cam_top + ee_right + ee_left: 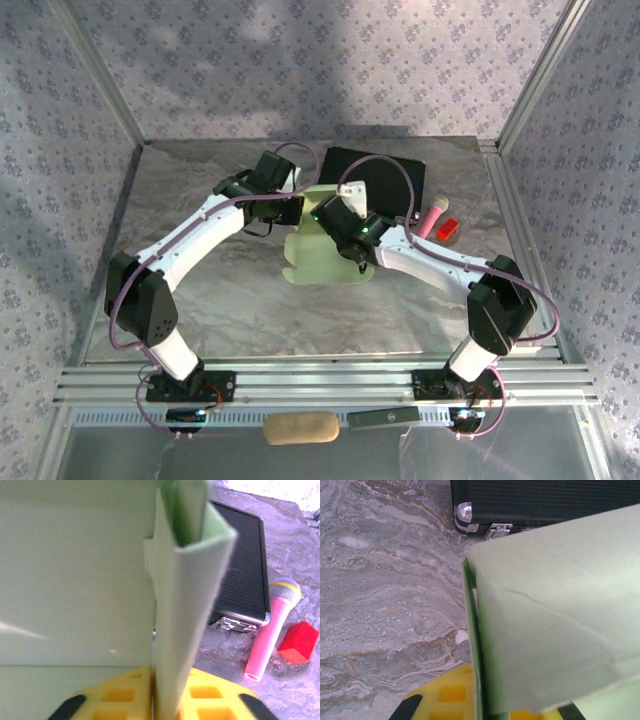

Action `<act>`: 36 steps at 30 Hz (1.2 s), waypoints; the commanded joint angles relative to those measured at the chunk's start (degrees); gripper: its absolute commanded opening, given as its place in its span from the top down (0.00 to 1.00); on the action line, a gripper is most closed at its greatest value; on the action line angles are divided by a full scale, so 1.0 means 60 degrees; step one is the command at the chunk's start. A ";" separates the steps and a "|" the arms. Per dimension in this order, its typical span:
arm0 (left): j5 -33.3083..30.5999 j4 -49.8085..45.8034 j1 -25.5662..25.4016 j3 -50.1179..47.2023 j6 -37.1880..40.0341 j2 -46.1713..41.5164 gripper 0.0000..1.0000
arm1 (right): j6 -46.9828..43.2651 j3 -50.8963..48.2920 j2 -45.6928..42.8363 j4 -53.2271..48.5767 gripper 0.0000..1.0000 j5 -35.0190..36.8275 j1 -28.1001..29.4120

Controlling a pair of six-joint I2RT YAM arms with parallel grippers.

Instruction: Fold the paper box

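The doubled flap gapes at its far end, past my right gripper's fingers; I need to open it and pinch that corner [202, 547].
The paper box [318, 252] is a pale yellow-green die-cut sheet lying mid-table, its far part lifted between the two arms. My left gripper [292, 210] is at its far left edge, and in the left wrist view a folded card panel [555, 625] stands between the yellow fingers [445, 695], which are shut on it. My right gripper [335, 215] is at the far right part. In the right wrist view a doubled, upright flap [185, 610] runs down between the yellow fingers [215, 697], clamped there.
A black case [372, 180] with metal latches lies just behind the sheet. A pink microphone [432, 216] and a red block [447, 230] sit to the right. Patterned walls enclose the table. A tan roll [299, 428] lies in front of the rail.
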 commanded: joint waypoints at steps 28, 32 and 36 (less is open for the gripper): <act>-0.0620 -0.0443 -0.0120 0.0349 -0.0480 0.0082 1.00 | -0.0286 -0.0508 -0.1751 0.0382 0.36 -0.1454 -0.0356; -0.0894 -0.0579 -0.0132 0.0435 -0.0649 0.0133 1.00 | -0.0502 -0.0757 -0.2659 0.0825 0.29 -0.2457 -0.0557; -0.1312 -0.0728 -0.0215 0.0494 -0.0881 0.0133 1.00 | -0.0467 -0.1452 -0.3475 0.1244 0.28 -0.3149 -0.0782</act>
